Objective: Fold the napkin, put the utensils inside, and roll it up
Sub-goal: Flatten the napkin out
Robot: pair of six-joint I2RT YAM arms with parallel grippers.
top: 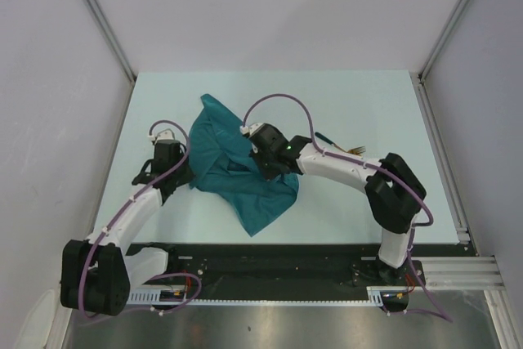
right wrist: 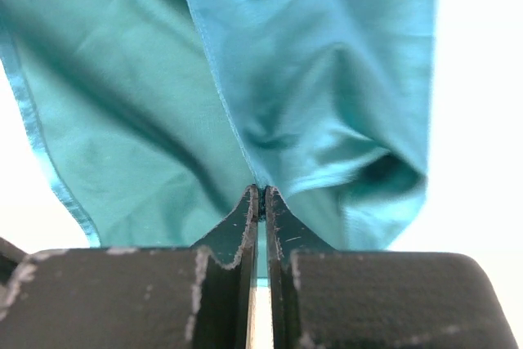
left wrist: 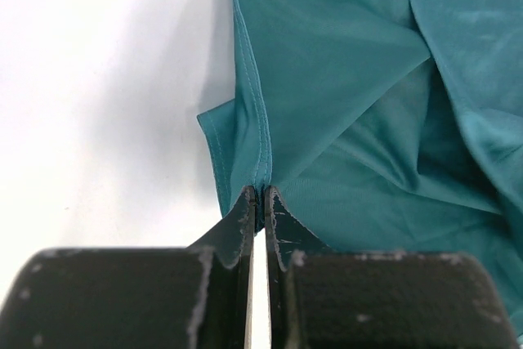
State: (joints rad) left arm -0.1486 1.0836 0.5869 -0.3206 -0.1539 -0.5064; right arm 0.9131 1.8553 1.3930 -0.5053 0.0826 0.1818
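Observation:
My right gripper is pinching a fold near the middle of the napkin. My left gripper needs to pull the napkin's hemmed edge away before my right gripper takes the napkin's near corner (top: 252,231).
The teal napkin (top: 233,165) lies crumpled in the middle of the table, between the two arms. My left gripper (top: 181,171) pinches its left hemmed edge (left wrist: 260,153); the jaws meet on the hem, shut. My right gripper (top: 263,163) is shut on a fold near the cloth's middle (right wrist: 270,153), with fabric bunched just past its fingertips. The utensils (top: 347,149) lie on the table right of the napkin, beside the right arm: a dark slim handle and a gold fork head show.
The pale table (top: 368,104) is bounded by white walls at the back and sides. A black rail (top: 270,271) with both arm bases runs along the near edge. A purple cable (top: 278,100) loops above the right wrist.

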